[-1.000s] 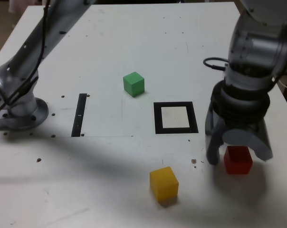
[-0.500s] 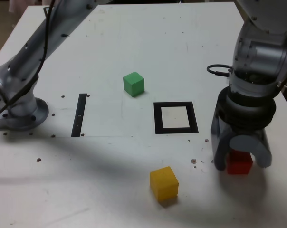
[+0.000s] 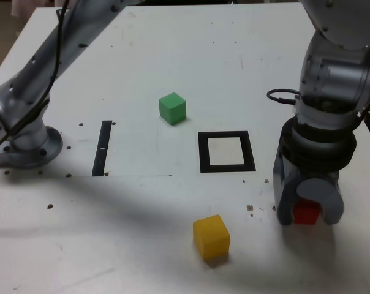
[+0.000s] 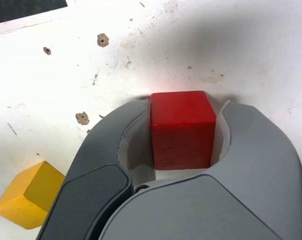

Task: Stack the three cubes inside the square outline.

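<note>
Next, my gripper drops the red cube on the white patch inside the square outline (image 3: 224, 152), toward the yellow cube's side.
The red cube (image 3: 305, 212) rests on the white table at the exterior view's right, below and right of the square outline (image 3: 226, 151). My gripper (image 3: 307, 215) points straight down and is shut on it. In the wrist view both grey fingers press the sides of the red cube (image 4: 182, 127), with the gripper (image 4: 183, 107) around it. The yellow cube (image 3: 211, 236) lies near the front edge, left of the gripper, and shows in the wrist view too (image 4: 28, 195). Behind and to the left of the outline sits the green cube (image 3: 172, 108). Nothing lies inside the outline.
A narrow black strip (image 3: 103, 147) lies left of the outline. The arm's base (image 3: 26, 144) is bolted at the exterior view's left, with its link reaching across the back. A black cable (image 3: 280, 96) loops beside the wrist. Small holes dot the table (image 3: 173, 49).
The gripper has come down over the red cube and its fingers have closed from wide apart onto the cube's sides. The cubes have not moved.
</note>
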